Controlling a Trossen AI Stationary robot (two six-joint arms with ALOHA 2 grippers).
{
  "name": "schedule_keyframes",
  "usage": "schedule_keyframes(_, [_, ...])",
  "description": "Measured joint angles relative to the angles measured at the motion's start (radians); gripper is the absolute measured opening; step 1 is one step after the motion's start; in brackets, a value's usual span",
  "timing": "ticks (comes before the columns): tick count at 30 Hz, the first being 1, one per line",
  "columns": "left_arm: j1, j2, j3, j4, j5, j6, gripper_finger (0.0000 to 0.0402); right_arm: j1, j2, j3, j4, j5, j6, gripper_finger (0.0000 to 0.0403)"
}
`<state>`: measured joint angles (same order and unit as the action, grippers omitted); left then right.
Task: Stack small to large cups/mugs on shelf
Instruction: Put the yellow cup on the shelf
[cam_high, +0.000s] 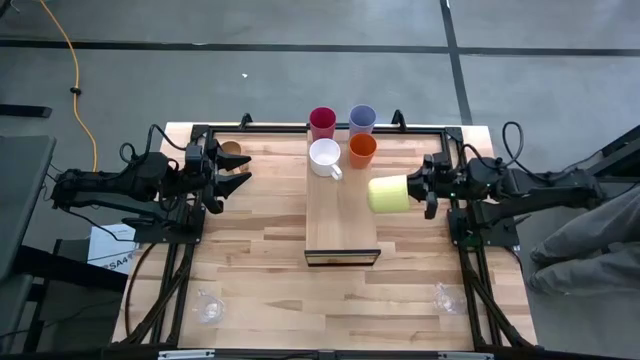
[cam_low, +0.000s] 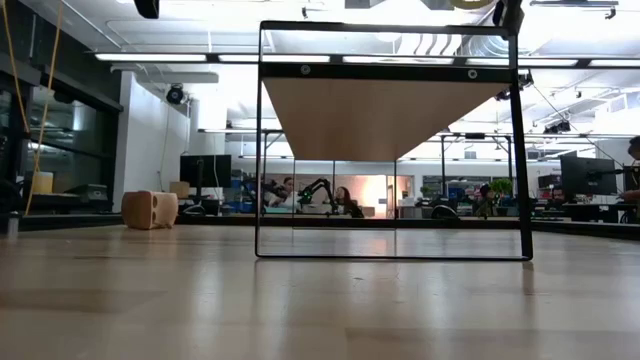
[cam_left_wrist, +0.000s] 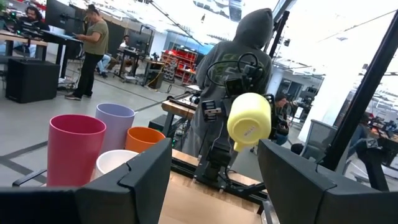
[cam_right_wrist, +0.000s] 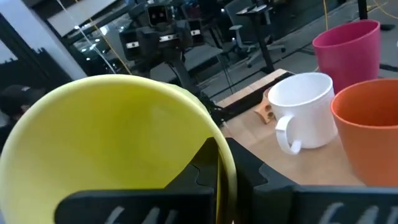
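The robot's right gripper needs to set the yellow mug down on the pale shelf board (cam_high: 361, 185) just in front of the orange tumbler.
The pale shelf board (cam_high: 341, 222) stands raised on a dark frame in mid-table. On its far end stand a crimson tumbler (cam_high: 322, 122), a lavender tumbler (cam_high: 362, 119), a white mug (cam_high: 325, 157) and an orange tumbler (cam_high: 362, 150). My right gripper (cam_high: 420, 190) is shut on a yellow mug (cam_high: 387, 193) over the board's right edge. My left gripper (cam_high: 238, 181) is open and empty, left of the board. The tan wooden cup (cam_high: 232, 150) rests on the tabletop just beyond it. Two clear glasses (cam_high: 208, 306) (cam_high: 447, 297) lie near the front corners. My right gripper holds the yellow mug by its rim (cam_right_wrist: 227, 163), one finger (cam_right_wrist: 208, 167) inside the mouth and the other outside the wall. The fingers come level from the table's right. The mug lies on its side, its base (cam_left_wrist: 249, 124) toward the table's left, lifted clear of the board.
The shelf's dark metal frame (cam_low: 260, 150) stands on the butcher-block tabletop (cam_high: 260, 250), with its uprights at the board's corners. The board's near half is bare. A person in a hooded top (cam_left_wrist: 242, 43) stands beyond the table's right side.
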<state>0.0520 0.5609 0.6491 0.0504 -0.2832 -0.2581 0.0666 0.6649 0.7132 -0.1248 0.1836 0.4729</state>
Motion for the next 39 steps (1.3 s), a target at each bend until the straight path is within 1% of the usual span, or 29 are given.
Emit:
schedule_keyframes(3, [0.000,0.000,0.000,0.000,0.000,0.005,0.0227,0.009,0.003,0.000,-0.001,0.016,0.016,0.0000])
schedule_keyframes(9, [0.000,0.000,0.000,0.000,0.001,0.009,0.0227,0.009,0.002,0.000,0.040,0.016,0.020,0.0000])
schedule_keyframes(19, [0.000,0.000,0.000,0.000,0.003,0.011,0.0227,0.008,0.003,0.000,0.040,0.017,0.020,0.0000])
schedule_keyframes(22, [0.000,0.000,0.000,0.000,0.003,0.011,0.0227,0.008,0.018,0.011,0.017,0.063,0.057,0.0000])
schedule_keyframes(24, [0.000,0.000,0.000,0.000,0.003,0.011,0.0227,0.004,0.055,0.072,-0.096,0.103,0.082,0.0000])
schedule_keyframes(28, [0.000,0.000,0.000,0.000,0.003,0.007,0.0227,0.002,0.213,0.304,-0.457,0.180,0.111,0.0000])
schedule_keyframes(31, [0.000,0.000,0.000,0.000,0.002,0.000,0.0220,-0.018,0.349,0.481,-0.682,0.191,0.106,0.0000])
schedule_keyframes(33, [0.000,0.000,0.000,0.000,0.003,-0.006,0.0202,-0.034,0.438,0.587,-0.807,0.190,0.114,0.0000])
schedule_keyframes(35, [0.000,0.000,0.000,0.000,0.002,-0.008,0.0168,-0.046,0.525,0.676,-0.914,0.185,0.130,0.0000])
schedule_keyframes(36, [0.000,0.000,0.000,0.000,0.003,-0.008,0.0145,-0.052,0.564,0.717,-0.963,0.183,0.143,0.0000])
schedule_keyframes(39, [0.000,0.000,0.000,0.000,0.002,-0.008,0.0049,-0.072,0.670,0.819,-1.080,0.146,0.179,0.0000])
